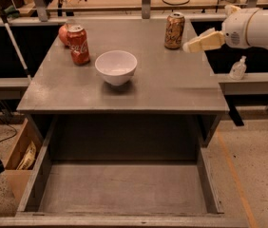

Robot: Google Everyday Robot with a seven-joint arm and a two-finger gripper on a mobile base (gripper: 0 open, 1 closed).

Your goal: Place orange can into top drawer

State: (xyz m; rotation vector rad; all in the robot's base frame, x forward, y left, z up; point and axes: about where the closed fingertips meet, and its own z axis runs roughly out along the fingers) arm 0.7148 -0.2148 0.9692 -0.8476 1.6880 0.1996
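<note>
I will next close my gripper around the upper part [175, 22] of the orange can, near the can's silver top.
The orange can [174, 31] stands upright at the back right of the grey tabletop [162, 87]; it is orange-gold with dark swirls and a silver top. My gripper [191, 46] comes in from the right on a white arm [257, 28]. Its cream fingers [204, 42] point left, just right of the can and a little nearer than it, not touching. The top drawer [119, 189] is pulled out below the table's front edge, wide, grey and with nothing in it.
A white bowl [116, 67] sits mid-table. A red Coca-Cola can [79, 45] and a red apple [64, 34] behind it stand at the back left. A clear pump bottle [238, 68] stands on the ledge at the right. A cardboard box [20, 156] is on the floor at the left.
</note>
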